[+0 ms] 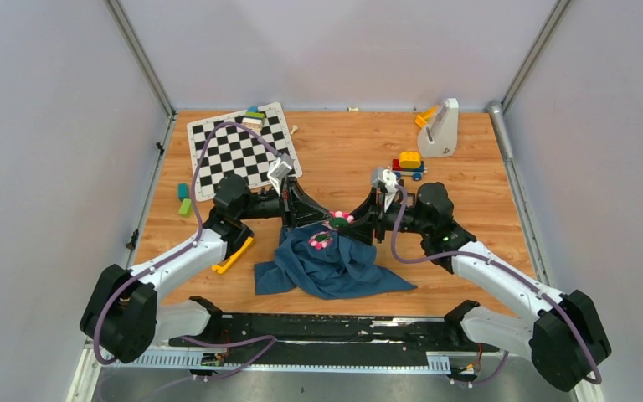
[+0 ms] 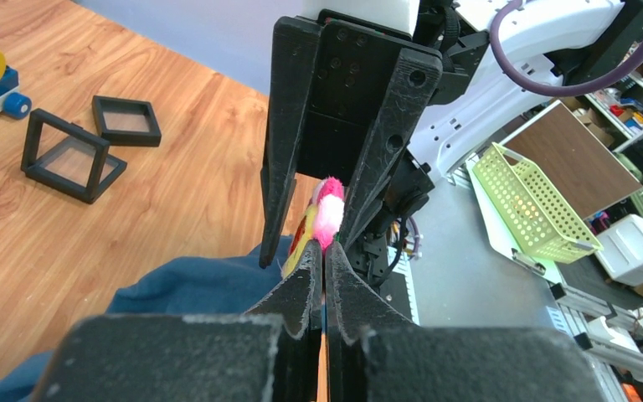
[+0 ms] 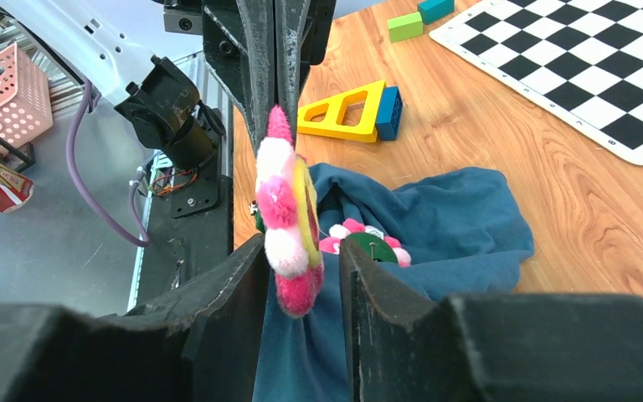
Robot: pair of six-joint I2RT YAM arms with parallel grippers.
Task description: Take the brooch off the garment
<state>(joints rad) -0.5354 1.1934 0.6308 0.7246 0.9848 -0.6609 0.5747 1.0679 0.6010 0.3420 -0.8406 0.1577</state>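
Note:
My left gripper is pinching the brooch's left edge, away from its green centre. My right gripper should take the brooch's right edge point(image 3: 297, 293) to free my left gripper.
The brooch point(image 1: 341, 218), pink and white petals round a dark green back, hangs edge-on between the two grippers just above the blue garment point(image 1: 326, 268). My left gripper point(image 1: 328, 219) is shut on its left edge point(image 2: 328, 213). In the right wrist view the brooch point(image 3: 286, 222) shows a yellow front. My right gripper point(image 3: 303, 244) is open, one finger on each side of it, not touching. A garment fold point(image 3: 335, 188) rises right behind the brooch; I cannot tell whether they are joined. A smaller magenta flower piece point(image 1: 321, 241) with a green middle lies on the garment.
A checkerboard point(image 1: 243, 151) lies at the back left, with small blocks point(image 1: 184, 201) beside it. A yellow triangle piece point(image 1: 233, 255) sits under the left arm. A toy truck point(image 1: 408, 164) and a white stand point(image 1: 441, 127) are at the back right. Black frames point(image 2: 71, 155) lie near the truck.

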